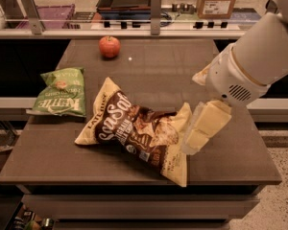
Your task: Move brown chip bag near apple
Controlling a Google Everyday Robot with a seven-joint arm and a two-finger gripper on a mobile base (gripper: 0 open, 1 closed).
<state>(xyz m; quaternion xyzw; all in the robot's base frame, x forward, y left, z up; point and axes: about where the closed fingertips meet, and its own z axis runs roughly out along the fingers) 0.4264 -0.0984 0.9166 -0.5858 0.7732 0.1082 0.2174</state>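
Note:
Next, I close my gripper on the middle of the brown chip bag [151, 132], beside its white lettering, inward from the cream-yellow end.
The brown chip bag [134, 128] lies flat in the middle of the dark table [230, 157], with cream-yellow ends and white "Sea Salt" lettering. The apple [109, 46], small and red-orange, sits at the table's far edge, well behind the bag and to its left. My gripper [194, 140] hangs from the white arm [259, 56] on the right. It points down and left, and its tip is near the bag's right end, well above the table.
A smaller green chip bag [60, 92] lies at the table's left side. A counter rail [134, 30] with trays and a cardboard box [218, 1] runs behind the table. The table's front edge is close below the brown bag.

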